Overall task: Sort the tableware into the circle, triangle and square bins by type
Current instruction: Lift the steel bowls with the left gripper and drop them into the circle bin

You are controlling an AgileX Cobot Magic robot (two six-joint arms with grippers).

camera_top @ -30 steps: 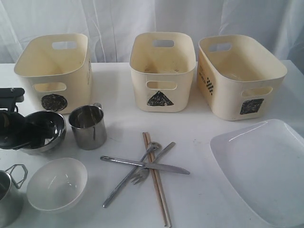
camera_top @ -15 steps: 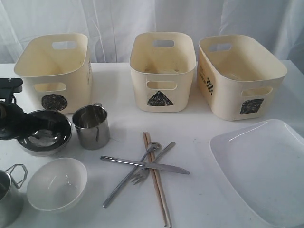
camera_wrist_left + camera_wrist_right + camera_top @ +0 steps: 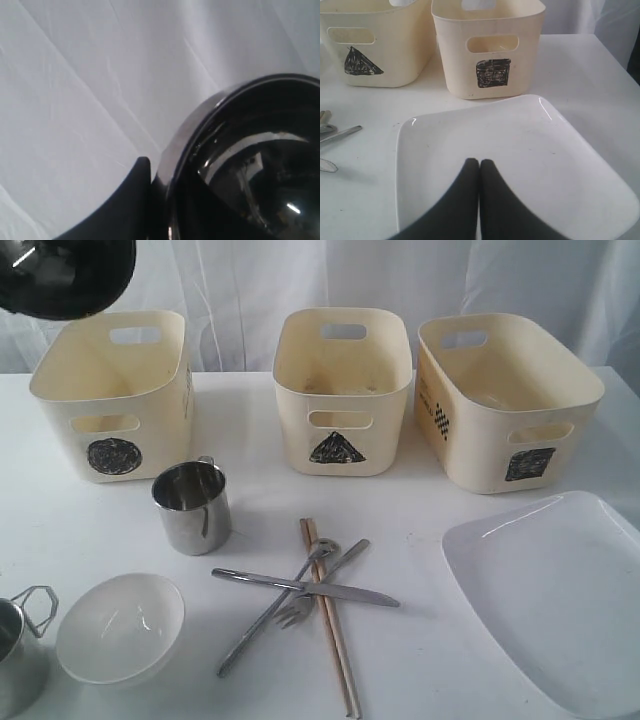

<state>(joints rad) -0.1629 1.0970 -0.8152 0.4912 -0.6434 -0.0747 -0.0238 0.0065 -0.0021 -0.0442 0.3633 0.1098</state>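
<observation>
I should release the steel bowl from my left gripper inside the circle bin (image 3: pixel 142 378), toward its triangle-bin side. The bowl is now higher than that circle bin but still short of it, so it needs to move outward and down first.
High at the top left, still short of the circle bin (image 3: pixel 150 425), hangs the steel bowl (image 3: pixel 62 278). My left gripper (image 3: pixel 160 192) is shut on the bowl's rim (image 3: pixel 200 125), one black finger (image 3: pixel 132 200) outside it. On the table stand a steel mug (image 3: pixel 192 506), a second mug (image 3: pixel 18 645) and the white bowl (image 3: pixel 120 628). Knife (image 3: pixel 350 593), fork (image 3: pixel 295 612), spoon (image 3: pixel 322 548) and chopsticks (image 3: pixel 335 640) lie crossed in the middle. My right gripper (image 3: pixel 479 166) is shut and empty over the white plate (image 3: pixel 545 165).
The triangle bin (image 3: pixel 342 430) and square bin (image 3: pixel 480 440) stand at the back, with a white curtain (image 3: pixel 250 280) behind them. The plate (image 3: pixel 560 595) reaches the table's front right edge.
My left gripper closed on the steel bowl beside the mug and raised it from the table to higher than the circle bin, but still short of that bin. The mug shifted slightly right. The right gripper has stayed shut.
</observation>
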